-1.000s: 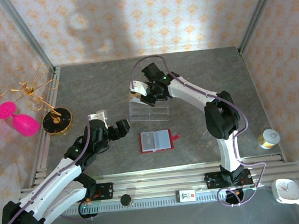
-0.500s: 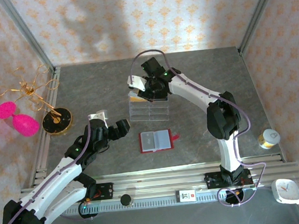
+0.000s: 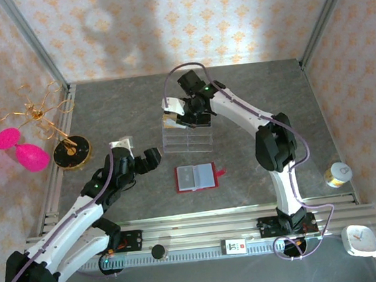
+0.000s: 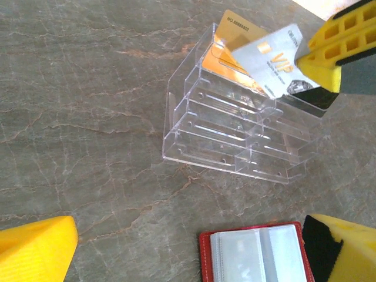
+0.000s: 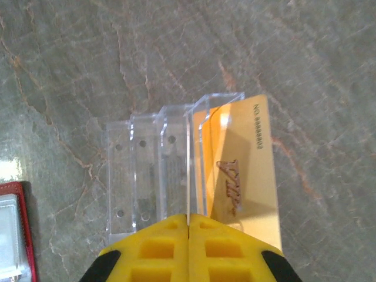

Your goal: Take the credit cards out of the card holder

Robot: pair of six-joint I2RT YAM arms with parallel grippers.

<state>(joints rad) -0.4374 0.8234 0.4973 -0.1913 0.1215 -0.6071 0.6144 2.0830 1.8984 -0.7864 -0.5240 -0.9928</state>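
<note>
The credit card marked VIP will go down from my right gripper into the clear stand's slot just before the gold card [image 3: 175, 126] [image 5: 177, 170].
The card holder [image 3: 196, 177] is a red wallet lying open on the table, its pale sleeves facing up; it also shows as the card holder [image 4: 258, 258] and the card holder [image 5: 12, 229]. My right gripper [image 3: 185, 113] hangs over the clear acrylic stand [image 3: 186, 136], shut on a whitish credit card [image 4: 270, 59] marked VIP. In the right wrist view that card is a thin edge between the shut fingers of the right gripper [image 5: 188, 218]. A gold card [image 5: 241, 176] stands in the stand's back slot. My left gripper [image 3: 142, 160] is open and holds nothing, left of the wallet; it also shows as the left gripper [image 4: 188, 244].
A gold wire ornament on a black base [image 3: 71, 152] and pink glasses [image 3: 22, 149] sit at the left wall. A small jar [image 3: 338, 174] stands at the right edge, a white clock [image 3: 361, 239] beyond the front rail. A dark glossy card [image 4: 318, 101] rests in the stand.
My right gripper has carried the whitish card a little back and up over the stand's rear tier. The left arm has shifted only slightly.
</note>
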